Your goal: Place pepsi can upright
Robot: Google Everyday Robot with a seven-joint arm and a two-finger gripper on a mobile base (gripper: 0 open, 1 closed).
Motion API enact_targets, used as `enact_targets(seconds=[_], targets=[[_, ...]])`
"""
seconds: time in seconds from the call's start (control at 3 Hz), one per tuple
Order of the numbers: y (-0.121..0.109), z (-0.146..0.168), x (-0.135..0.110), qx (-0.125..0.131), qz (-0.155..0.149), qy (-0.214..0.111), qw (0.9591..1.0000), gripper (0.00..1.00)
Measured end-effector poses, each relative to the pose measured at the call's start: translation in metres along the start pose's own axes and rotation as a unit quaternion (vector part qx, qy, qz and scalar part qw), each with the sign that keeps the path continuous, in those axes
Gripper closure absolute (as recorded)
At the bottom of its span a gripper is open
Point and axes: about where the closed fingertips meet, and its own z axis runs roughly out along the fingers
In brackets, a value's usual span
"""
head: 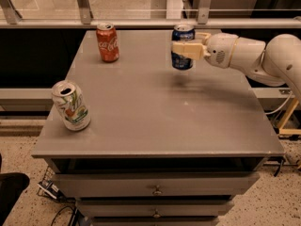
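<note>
The robot's gripper will release the pepsi can upright on the far middle of the grey table [174, 85], at a spot nearer than the Coca-Cola can. The pepsi can is held a little above the table now.
The pepsi can [182, 60] is dark blue with a silver top. It is upright, held a little above the far middle of the grey table [155, 121]. My gripper [184, 48] reaches in from the right on a white arm [249, 55] and is shut on the can, its cream fingers [187, 50] across the can's front.
A red Coca-Cola can [107, 42] stands upright at the table's far left. A white and green can [71, 105] stands near the left front edge, upright. A glass railing [141, 4] runs behind the table. Drawers [155, 189] sit below the tabletop.
</note>
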Motion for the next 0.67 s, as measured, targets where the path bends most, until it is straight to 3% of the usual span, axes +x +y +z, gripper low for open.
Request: enact_targets(seconds=[0.33,0.67], targets=[[0.013,-0.001,0.002,-0.032,-0.045,-0.010,0.9984,1.00],[0.025,-0.002,0.009,-0.050,-0.062,-0.017,0.9966,1.00]])
